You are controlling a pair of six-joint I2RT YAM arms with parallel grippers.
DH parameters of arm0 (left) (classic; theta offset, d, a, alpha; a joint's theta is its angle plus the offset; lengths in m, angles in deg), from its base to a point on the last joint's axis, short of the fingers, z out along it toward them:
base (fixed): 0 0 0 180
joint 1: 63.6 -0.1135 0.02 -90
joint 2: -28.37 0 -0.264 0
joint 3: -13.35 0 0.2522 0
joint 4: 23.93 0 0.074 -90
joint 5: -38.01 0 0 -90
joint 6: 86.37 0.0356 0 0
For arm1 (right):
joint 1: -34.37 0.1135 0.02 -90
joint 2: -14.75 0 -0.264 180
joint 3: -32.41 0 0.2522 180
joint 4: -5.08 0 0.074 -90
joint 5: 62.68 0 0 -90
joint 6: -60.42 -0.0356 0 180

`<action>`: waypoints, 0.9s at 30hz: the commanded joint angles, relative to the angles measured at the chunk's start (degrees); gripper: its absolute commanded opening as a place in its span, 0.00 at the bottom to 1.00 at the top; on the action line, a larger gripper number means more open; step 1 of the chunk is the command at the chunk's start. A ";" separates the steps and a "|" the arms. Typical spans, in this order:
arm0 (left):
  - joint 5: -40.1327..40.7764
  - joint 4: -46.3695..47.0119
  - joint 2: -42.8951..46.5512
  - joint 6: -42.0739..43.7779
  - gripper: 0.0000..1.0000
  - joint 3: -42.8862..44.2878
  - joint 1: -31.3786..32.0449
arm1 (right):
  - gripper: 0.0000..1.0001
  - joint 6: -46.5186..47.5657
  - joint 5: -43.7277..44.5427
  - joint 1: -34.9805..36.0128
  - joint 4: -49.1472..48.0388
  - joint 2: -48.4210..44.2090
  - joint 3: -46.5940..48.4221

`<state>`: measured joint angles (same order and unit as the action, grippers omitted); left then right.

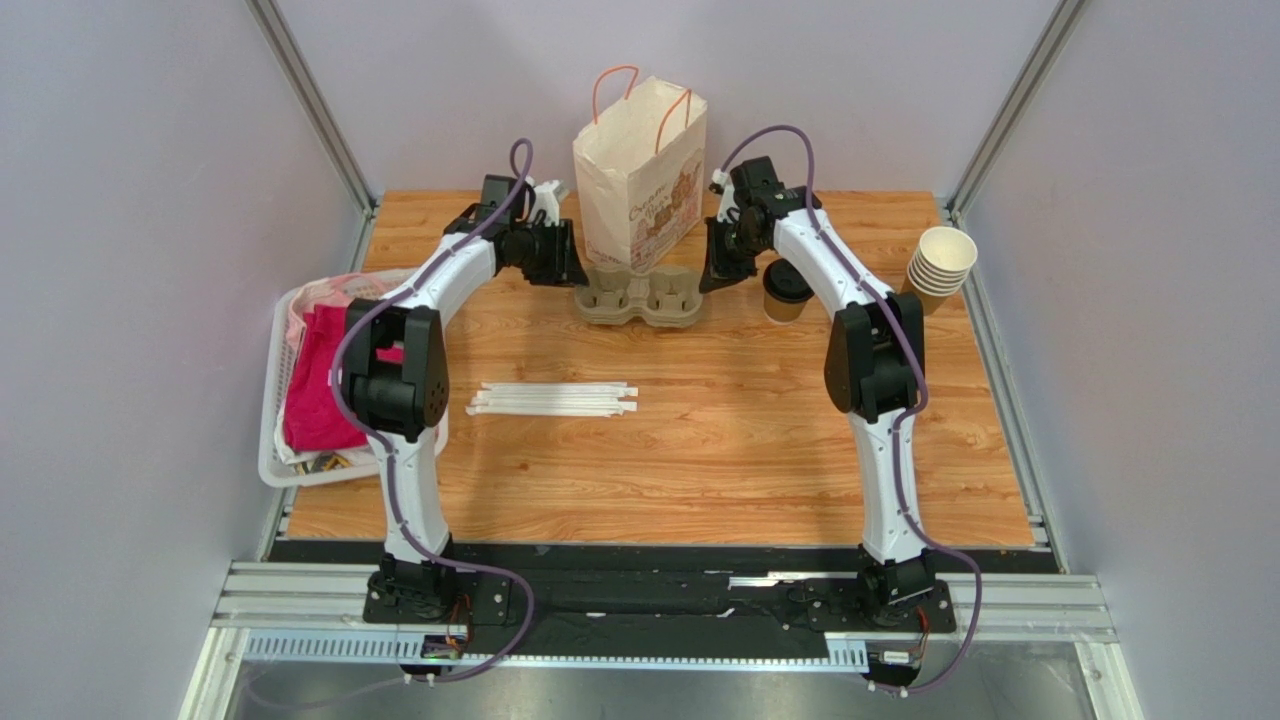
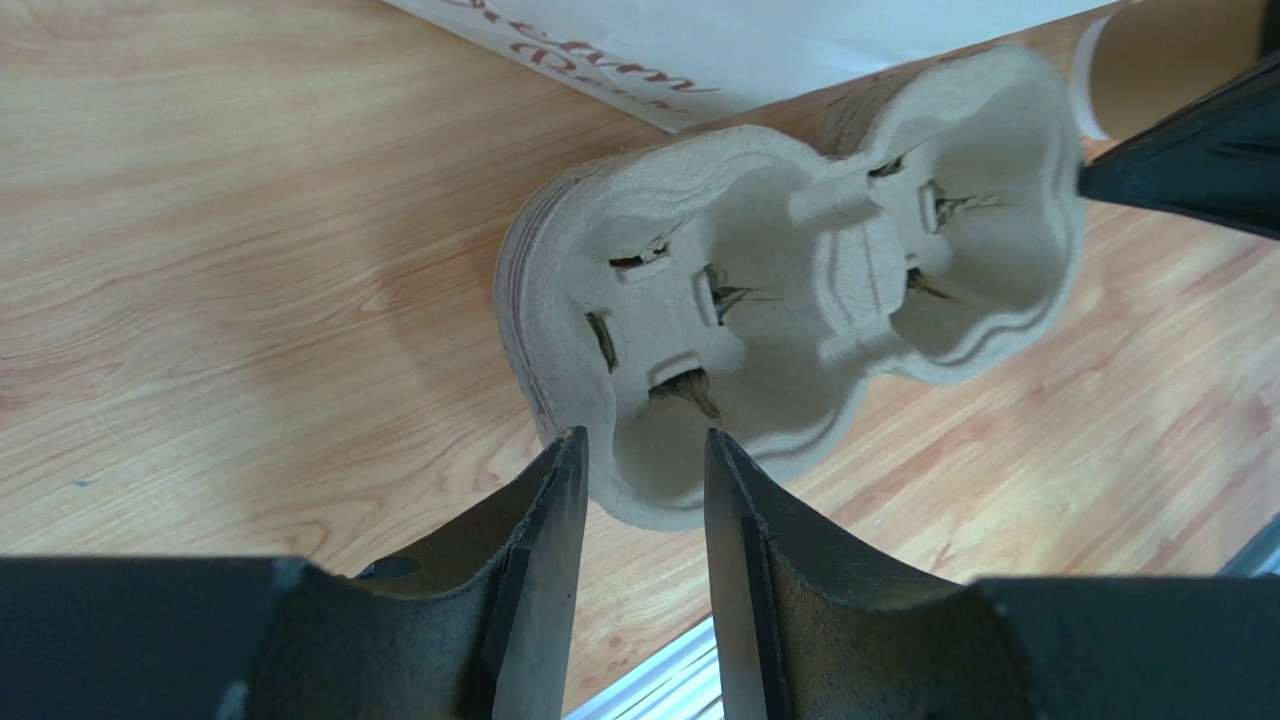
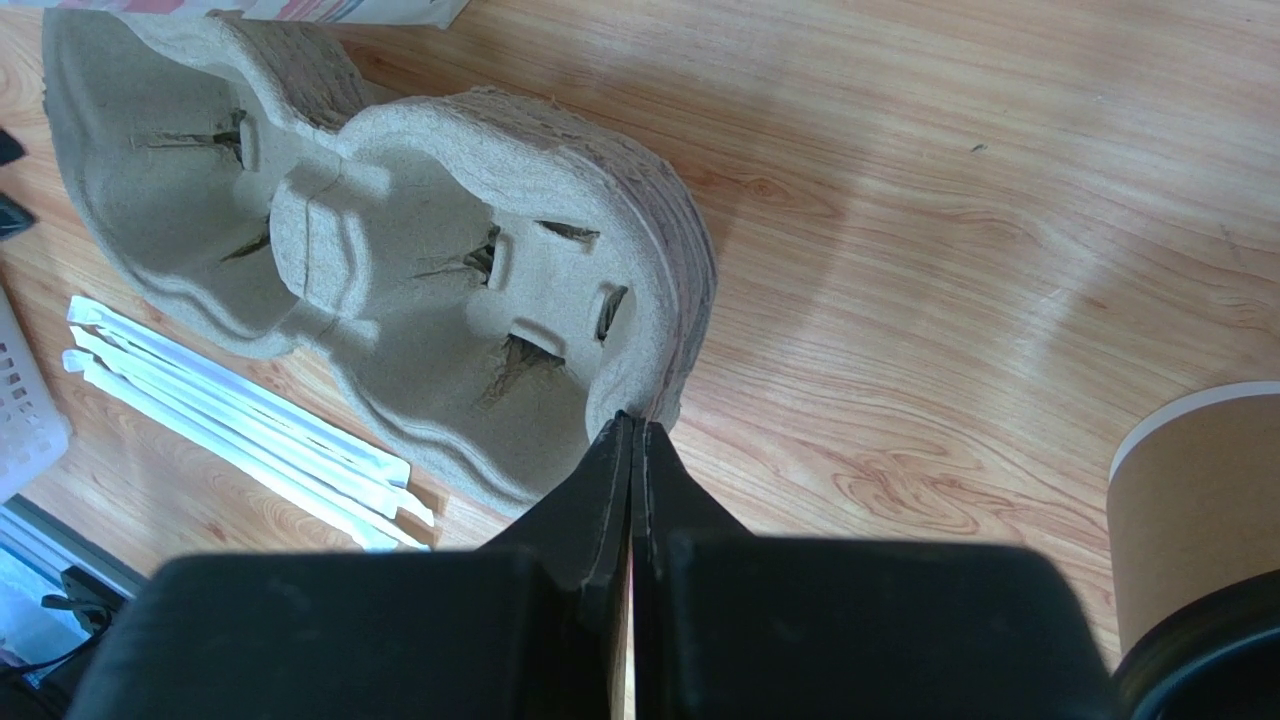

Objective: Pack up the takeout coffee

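The top carrier sits flush with the carriers below, so the robot's right gripper will open and pinch only the top carrier's rim (image 3: 613, 387) to separate them.
The takeout coffee (image 1: 783, 288), a tan paper cup with a black lid, stands on the table right of a stack of pulp cup carriers (image 1: 643, 296). It also shows at the right edge of the right wrist view (image 3: 1195, 503). My left gripper (image 2: 639, 443) is open at the carrier stack's left end (image 2: 781, 315), with the rim between its fingertips. My right gripper (image 3: 634, 425) is shut, its tips against the rim at the right end of the stack (image 3: 436, 285). The frames do not show whether it pinches the rim. The coffee is just right of this gripper, untouched.
A white paper bag (image 1: 642, 173) with orange handles stands upright behind the carriers. Wrapped straws (image 1: 553, 399) lie mid-table. A stack of lidless cream cups (image 1: 939, 267) lies at the right edge. A white basket (image 1: 286, 450) with pink cloth sits at the left edge.
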<state>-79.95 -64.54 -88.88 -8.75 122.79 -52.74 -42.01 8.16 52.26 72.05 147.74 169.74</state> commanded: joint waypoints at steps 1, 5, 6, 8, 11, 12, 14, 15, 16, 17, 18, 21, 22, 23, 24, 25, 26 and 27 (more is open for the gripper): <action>2.13 -1.01 -1.49 2.89 0.43 3.02 0.66 | 0.00 -0.58 -1.23 0.04 -1.62 -0.01 0.18; 3.35 -1.36 -2.10 3.94 0.43 3.55 1.10 | 0.00 -0.76 -1.85 0.04 -1.79 -0.10 0.09; 3.70 -1.45 -2.19 4.03 0.43 3.72 1.19 | 0.00 -0.84 -1.94 0.04 -1.97 -0.18 0.01; 4.76 -1.45 -2.54 4.12 0.43 3.73 1.19 | 0.00 -0.76 -1.94 0.04 -2.06 -0.19 0.09; 5.55 -1.80 -2.98 4.30 0.43 4.25 1.36 | 0.00 -0.93 -1.94 0.04 -2.23 -0.27 0.01; 6.42 -2.24 -2.98 4.47 0.43 4.43 1.36 | 0.00 -1.02 -2.02 0.04 -2.32 -0.27 -0.17; 6.70 -2.33 -3.07 4.56 0.44 4.34 1.45 | 0.00 -1.02 -2.11 0.04 -2.50 -0.27 -0.34; 6.26 -2.33 -3.16 4.82 0.44 4.43 1.45 | 0.00 -1.11 -2.11 0.04 -2.67 -0.19 -0.43; 6.08 -2.50 -3.25 4.82 0.44 4.52 1.54 | 0.00 -1.11 -2.20 0.04 -2.67 -0.19 -0.43; 6.08 -2.77 -3.25 4.91 0.44 4.60 1.54 | 0.00 -1.20 -2.29 0.04 -2.76 -0.19 -0.43; 5.65 -2.77 -3.42 4.82 0.43 4.60 1.63 | 0.00 -1.28 -2.46 0.04 -2.76 -0.19 -0.35; 4.85 -2.77 -3.68 4.91 0.41 4.78 1.80 | 0.00 -1.29 -2.64 0.04 -3.02 -0.19 -0.43; 4.68 -2.77 -3.69 4.91 0.38 4.78 1.89 | 0.00 -1.29 -2.55 0.13 -2.94 -0.19 -0.43; 4.67 -2.77 -3.69 4.91 0.36 4.69 1.89 | 0.00 -1.29 -2.64 0.04 -2.94 -0.19 -0.52; 4.59 -2.77 -3.69 4.82 0.34 4.69 1.98 | 0.00 -1.20 -2.73 0.04 -2.94 -0.27 -0.52; 4.67 -2.85 -3.60 4.74 0.28 4.69 1.89 | 0.00 -1.20 -2.64 0.04 -2.94 -0.27 -0.61; 4.76 -2.59 -3.51 4.74 0.25 4.52 1.89 | 0.00 -1.11 -2.73 0.04 -2.94 -0.36 -0.70; 4.68 -2.59 -3.34 4.65 0.22 4.60 1.89 | 0.00 -1.02 -2.90 0.13 -3.02 -0.45 -0.78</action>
<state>-74.38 -67.38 -91.59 -4.92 125.07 -51.17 -42.47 6.37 52.24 71.22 147.74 169.50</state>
